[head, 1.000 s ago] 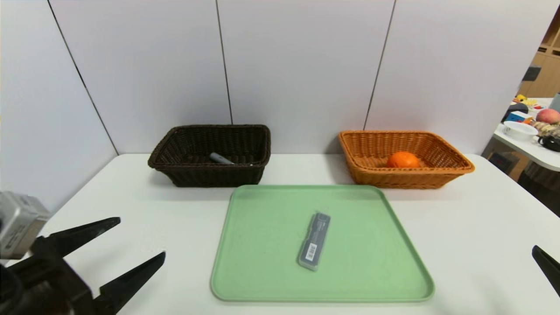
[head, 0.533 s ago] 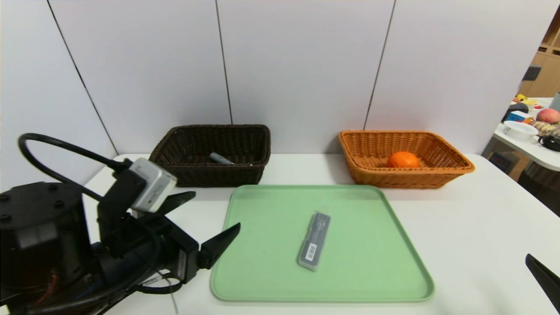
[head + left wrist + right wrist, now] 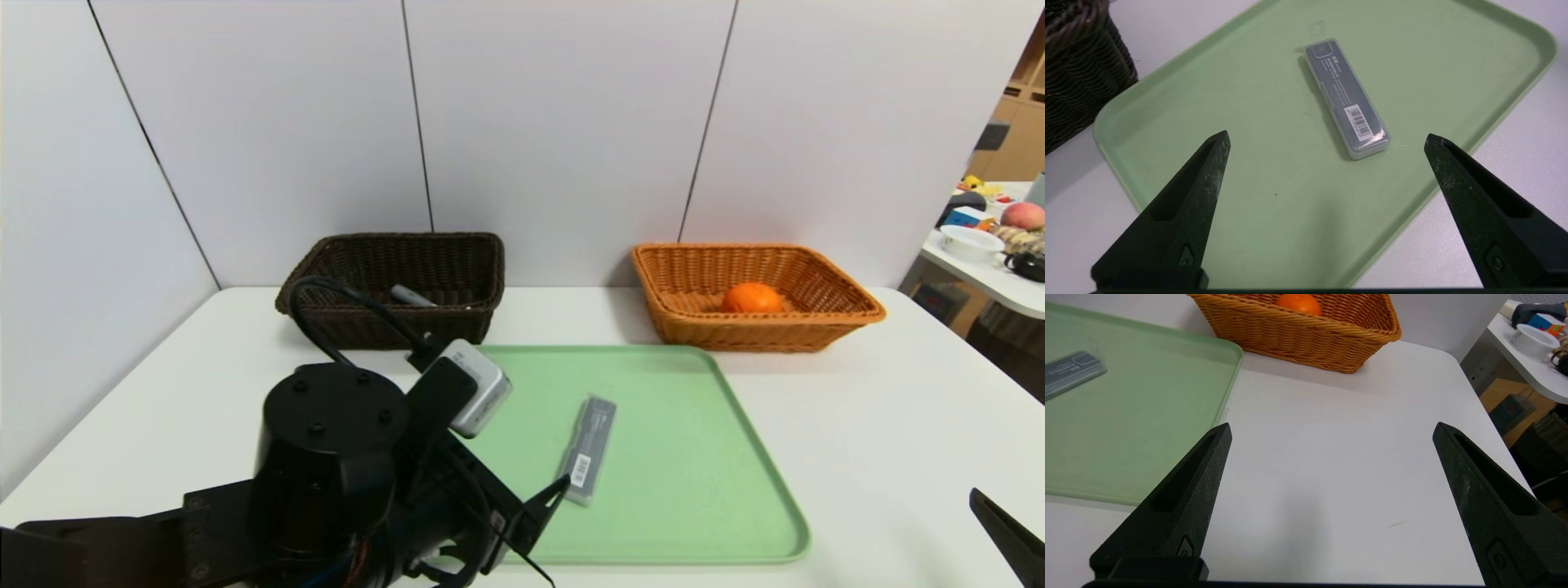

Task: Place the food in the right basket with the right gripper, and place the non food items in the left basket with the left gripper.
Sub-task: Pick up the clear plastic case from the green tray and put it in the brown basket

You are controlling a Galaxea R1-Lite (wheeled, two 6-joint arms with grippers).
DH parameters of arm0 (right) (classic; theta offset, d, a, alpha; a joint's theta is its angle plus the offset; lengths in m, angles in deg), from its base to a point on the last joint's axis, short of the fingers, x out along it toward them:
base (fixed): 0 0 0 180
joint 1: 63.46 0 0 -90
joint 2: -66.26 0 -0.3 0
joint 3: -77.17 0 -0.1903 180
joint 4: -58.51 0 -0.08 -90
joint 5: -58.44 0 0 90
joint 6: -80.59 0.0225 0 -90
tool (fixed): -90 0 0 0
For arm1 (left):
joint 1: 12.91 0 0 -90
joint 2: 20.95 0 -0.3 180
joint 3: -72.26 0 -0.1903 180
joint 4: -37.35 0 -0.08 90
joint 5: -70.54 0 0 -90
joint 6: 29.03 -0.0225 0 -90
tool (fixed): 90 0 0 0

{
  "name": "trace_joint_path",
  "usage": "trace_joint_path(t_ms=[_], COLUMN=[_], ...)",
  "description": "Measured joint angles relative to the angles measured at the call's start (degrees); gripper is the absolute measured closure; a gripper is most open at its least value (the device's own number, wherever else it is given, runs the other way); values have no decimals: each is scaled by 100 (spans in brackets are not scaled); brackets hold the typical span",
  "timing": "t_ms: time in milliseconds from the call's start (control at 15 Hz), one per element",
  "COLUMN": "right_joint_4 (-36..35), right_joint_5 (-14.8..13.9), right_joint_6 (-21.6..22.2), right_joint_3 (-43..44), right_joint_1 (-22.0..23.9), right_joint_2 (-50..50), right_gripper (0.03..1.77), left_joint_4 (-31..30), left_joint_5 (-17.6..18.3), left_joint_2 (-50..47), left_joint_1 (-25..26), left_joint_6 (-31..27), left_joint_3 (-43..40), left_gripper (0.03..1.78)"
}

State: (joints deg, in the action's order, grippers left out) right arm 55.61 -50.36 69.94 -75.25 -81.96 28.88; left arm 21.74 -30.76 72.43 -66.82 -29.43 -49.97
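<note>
I need to next move my left gripper to the flat grey case and close it across the case's middle (image 3: pixel 590 443) (image 3: pixel 1343 94), just beyond the barcode label on the case.
A flat grey case (image 3: pixel 588 449) (image 3: pixel 1346 98) with a barcode label lies in the middle of the green tray (image 3: pixel 694 490) (image 3: pixel 1229 102). My left gripper (image 3: pixel 1327 139) hovers open over the tray's near part, just short of the case's barcode end, with nothing between its fingers. One of its fingertips (image 3: pixel 559 487) shows beside the case in the head view. The dark brown left basket (image 3: pixel 457 327) holds a grey pen-like item (image 3: pixel 412 296). An orange (image 3: pixel 752 299) (image 3: pixel 1299 303) sits in the orange right basket (image 3: pixel 678 322). My right gripper (image 3: pixel 1331 430) stands open and empty over bare table at the near right.
The baskets stand against the back wall panels, behind the tray. White table (image 3: pixel 898 408) surface lies to the right of the tray. A side table (image 3: pixel 992 282) with assorted objects stands beyond the right edge.
My left arm has swung from the table's near left corner rightward and forward over the tray, up to the grey case. The right gripper has barely shifted.
</note>
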Motion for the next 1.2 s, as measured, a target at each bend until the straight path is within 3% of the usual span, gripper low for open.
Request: trace_joint_path(t_ms=[333, 600, 800, 1200], right_joint_4=[-2, 5, 7, 16], right_joint_5=[1, 1, -2, -5], right_joint_6=[-4, -43, -67, -98], right_joint_3=[-117, -146, -146, -141], right_joint_1=[-30, -83, -132, -182], right_joint_2=[28, 30, 23, 6], right_gripper=[11, 11, 11, 11], left_joint_4=[1597, 3010, 3401, 3201], left_joint_5=[265, 262, -241, -1279], left_joint_2=[210, 332, 584, 1280], left_joint_1=[-56, -107, -260, -653], left_joint_6=[84, 252, 541, 1114], left_joint_3=[1107, 2108, 2582, 3004], left_gripper=[12, 12, 12, 12])
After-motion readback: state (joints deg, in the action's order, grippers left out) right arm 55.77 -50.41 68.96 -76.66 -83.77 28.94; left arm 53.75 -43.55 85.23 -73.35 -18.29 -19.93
